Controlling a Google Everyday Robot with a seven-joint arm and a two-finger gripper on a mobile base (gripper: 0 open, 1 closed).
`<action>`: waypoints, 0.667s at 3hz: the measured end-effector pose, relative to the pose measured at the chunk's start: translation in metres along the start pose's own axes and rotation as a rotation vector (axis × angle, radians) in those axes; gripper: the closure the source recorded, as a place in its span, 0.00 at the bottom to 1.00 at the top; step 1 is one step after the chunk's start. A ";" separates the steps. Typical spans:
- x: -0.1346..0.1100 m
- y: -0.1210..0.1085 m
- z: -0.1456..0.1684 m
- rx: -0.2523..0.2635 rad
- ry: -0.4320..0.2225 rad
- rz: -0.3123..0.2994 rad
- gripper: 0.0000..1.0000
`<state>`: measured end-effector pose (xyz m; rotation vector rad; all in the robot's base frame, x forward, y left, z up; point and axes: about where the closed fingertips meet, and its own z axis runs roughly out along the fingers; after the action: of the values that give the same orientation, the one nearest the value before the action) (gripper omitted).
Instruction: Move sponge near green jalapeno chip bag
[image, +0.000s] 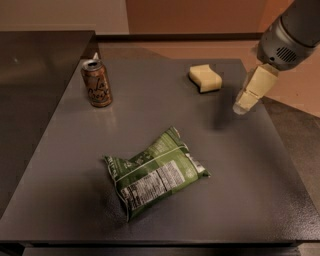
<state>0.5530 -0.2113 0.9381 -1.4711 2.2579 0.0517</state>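
The end of the pale yellow sponge (213, 80) that faces away from the brown-orange soda can will be gripped by my gripper.
The pale yellow sponge (205, 78) lies on the dark table near its far right corner. The green jalapeno chip bag (153, 173) lies crumpled in the middle front of the table, its white label panel facing up. My gripper (244, 104) hangs from the grey arm at the upper right, above the table's right side. It is a short way right of and in front of the sponge, not touching it. It is far from the bag and holds nothing.
A brown-orange soda can (97, 83) stands upright at the far left of the table (260, 190). A second dark counter (35, 75) adjoins on the left. The table's right edge drops to a tan floor (300, 95).
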 end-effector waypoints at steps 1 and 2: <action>-0.011 -0.030 0.025 0.020 -0.040 0.076 0.00; -0.024 -0.047 0.054 0.024 -0.081 0.134 0.00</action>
<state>0.6206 -0.1966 0.9081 -1.2806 2.2801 0.1229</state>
